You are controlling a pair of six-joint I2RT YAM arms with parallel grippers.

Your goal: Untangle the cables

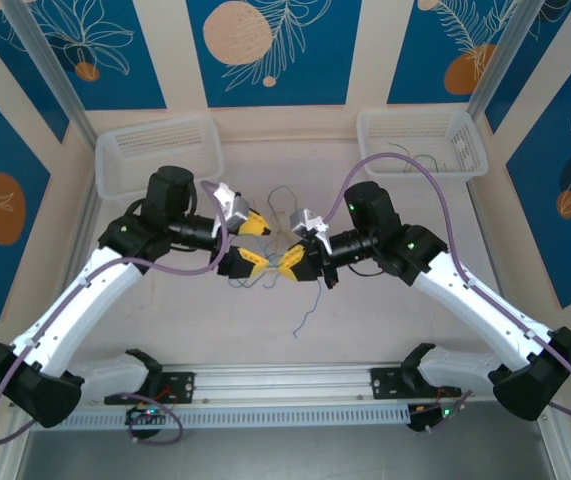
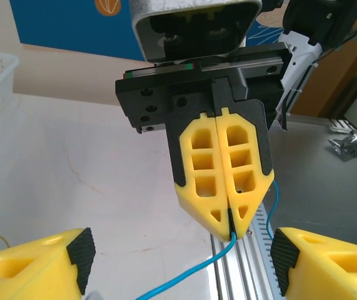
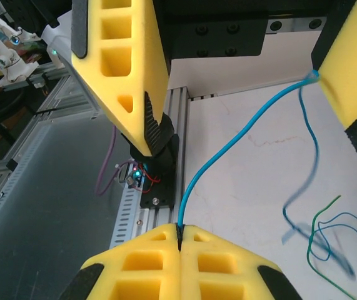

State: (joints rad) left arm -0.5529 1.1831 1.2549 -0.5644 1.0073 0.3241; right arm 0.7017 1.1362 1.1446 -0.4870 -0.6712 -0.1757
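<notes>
The blue cable slants against a finger of the robot's open left gripper, so that gripper should pinch it close to the right gripper's fingers [image 3: 186, 201] before they open.
My right gripper [image 3: 180, 228] is shut on a thin blue cable [image 3: 241, 134], pinched at the very tips of its yellow fingers. From there the cable rises to the inner face of one finger [image 3: 347, 69] of my left gripper [image 3: 259, 140], whose jaws stand wide apart. In the left wrist view the right gripper [image 2: 231, 232] points down at me, and the blue cable [image 2: 191, 270] runs out between my open left fingers [image 2: 40, 265]. From above, the left gripper [image 1: 263, 244] and the right gripper [image 1: 283, 270] meet at mid-table. More blue and green cables [image 3: 328, 240] lie loose on the table.
A white basket [image 1: 115, 175] stands at the back left. Another white basket [image 1: 465, 165] at the back right holds a few thin wires [image 1: 420, 157]. A loose blue strand [image 1: 305, 312] trails toward the aluminium rail [image 1: 285, 385] along the near edge.
</notes>
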